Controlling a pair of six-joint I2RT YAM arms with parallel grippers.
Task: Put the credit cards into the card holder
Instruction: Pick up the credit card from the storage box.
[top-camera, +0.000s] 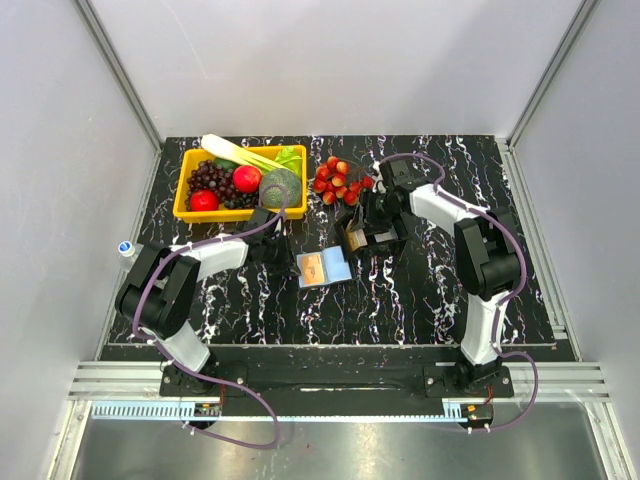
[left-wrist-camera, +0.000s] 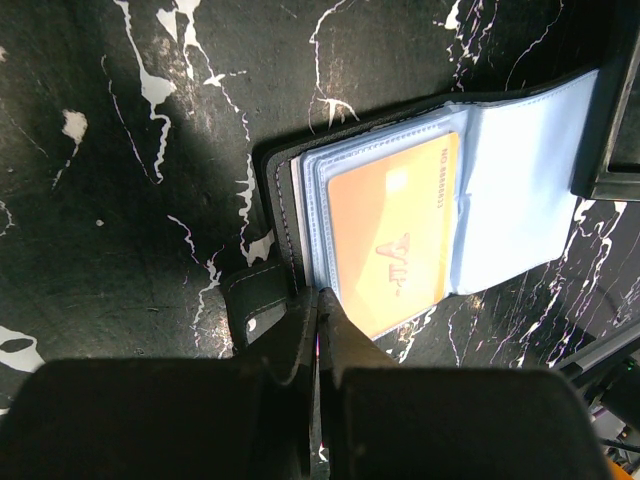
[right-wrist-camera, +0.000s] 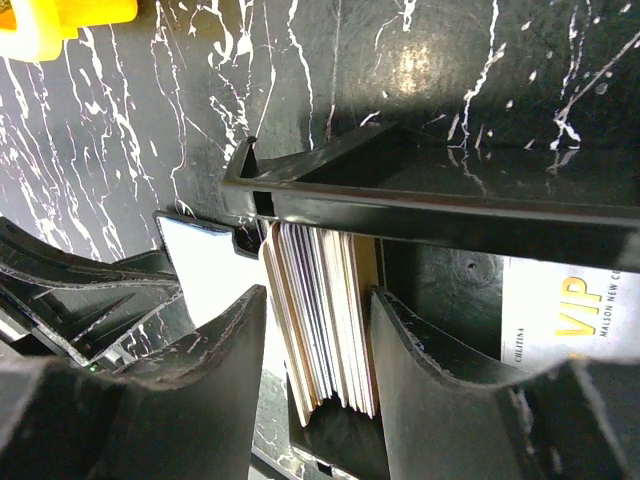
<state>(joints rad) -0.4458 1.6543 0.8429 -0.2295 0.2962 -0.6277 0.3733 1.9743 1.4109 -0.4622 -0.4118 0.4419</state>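
Note:
My right gripper will open, as it straddles the whole stack of credit cards. It should then spread the stack and pinch a single card (right-wrist-camera: 367, 264) near the VIP card.
The card holder (top-camera: 323, 268) lies open on the black marbled table, with its light-blue sleeves up. One orange credit card (left-wrist-camera: 395, 230) sits in a sleeve. My left gripper (left-wrist-camera: 320, 295) is shut. Its tips are down on the near edge of the card holder (left-wrist-camera: 520, 170), beside the black strap. A stack of credit cards (right-wrist-camera: 325, 310) stands on edge in a black tray (right-wrist-camera: 430, 205). My right gripper (right-wrist-camera: 318, 295) straddles that stack. Its right finger touches the cards, and a narrow gap shows on the left side. A white VIP card (right-wrist-camera: 565, 320) lies flat in the tray.
A yellow basket (top-camera: 186, 210) of fruit and vegetables stands at the back left. Loose strawberries (top-camera: 338, 180) lie just behind the black tray (top-camera: 372, 243). A small bottle (top-camera: 125, 247) sits off the table's left edge. White walls enclose the table on three sides.

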